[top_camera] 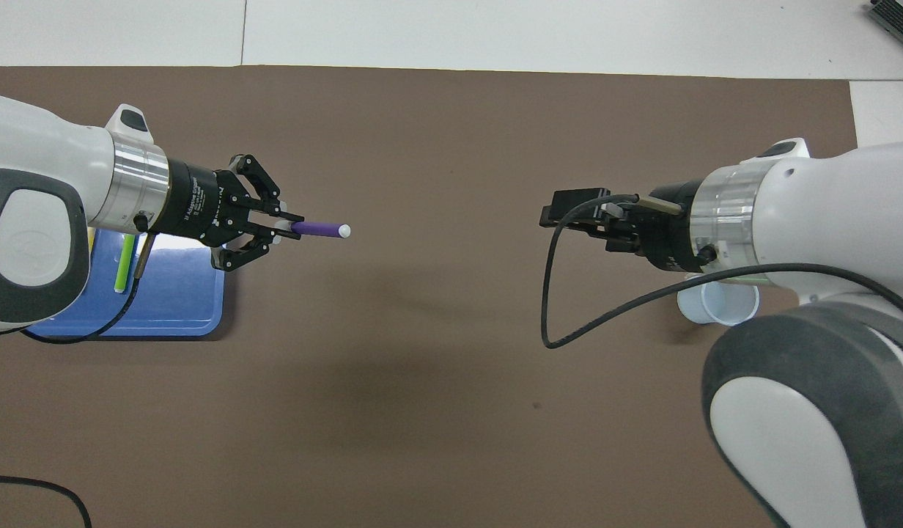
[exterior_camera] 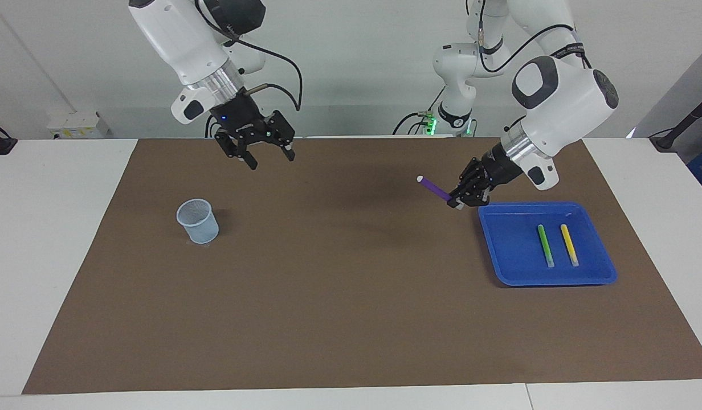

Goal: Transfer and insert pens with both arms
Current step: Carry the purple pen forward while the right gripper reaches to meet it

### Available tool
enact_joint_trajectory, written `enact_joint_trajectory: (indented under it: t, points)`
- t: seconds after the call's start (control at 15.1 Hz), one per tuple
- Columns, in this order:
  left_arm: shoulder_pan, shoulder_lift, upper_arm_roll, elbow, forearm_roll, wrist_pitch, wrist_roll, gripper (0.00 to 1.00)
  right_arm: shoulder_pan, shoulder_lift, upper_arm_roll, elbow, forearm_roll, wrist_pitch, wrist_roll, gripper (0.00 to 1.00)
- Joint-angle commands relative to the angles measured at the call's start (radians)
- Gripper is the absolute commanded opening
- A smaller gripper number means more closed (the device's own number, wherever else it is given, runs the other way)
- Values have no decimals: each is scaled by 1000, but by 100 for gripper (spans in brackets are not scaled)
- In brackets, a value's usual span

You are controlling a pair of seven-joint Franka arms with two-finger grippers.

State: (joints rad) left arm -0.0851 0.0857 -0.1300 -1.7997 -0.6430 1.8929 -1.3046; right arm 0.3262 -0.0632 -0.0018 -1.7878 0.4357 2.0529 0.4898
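Note:
The robot's right gripper should close on the loose end (top_camera: 339, 230) of the purple pen, which sticks out from the left gripper.
My left gripper (exterior_camera: 459, 200) is shut on the cap end of the purple pen (exterior_camera: 434, 189). It holds the pen in the air over the brown mat, just off the blue tray (exterior_camera: 516, 250). The pen (top_camera: 318, 229) points toward the right arm's end of the table. A green pen (exterior_camera: 545, 245) and a yellow pen (exterior_camera: 568, 245) lie side by side in the tray. My right gripper (exterior_camera: 271, 159) hangs open and empty over the mat, and it faces the left gripper (top_camera: 284, 229) in the overhead view. A wide gap of mat separates the two.
A pale blue mesh cup (exterior_camera: 197, 221) stands upright on the mat toward the right arm's end, partly hidden under the right arm in the overhead view (top_camera: 723, 306). The brown mat (exterior_camera: 351, 296) covers most of the white table. A black cable loops from the right wrist.

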Motion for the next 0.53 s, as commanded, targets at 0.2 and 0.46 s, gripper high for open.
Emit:
enact_joint_trajectory:
  t: [0.2,0.46]
  points:
    - [-82,-60,15,-78,-30,2,-142,0,141,9,-4,-22,47,148,206,100]
    - [-84,-63,13,-81,-58,2,-179,0,211,58,-6,-22,47,246,288,100]
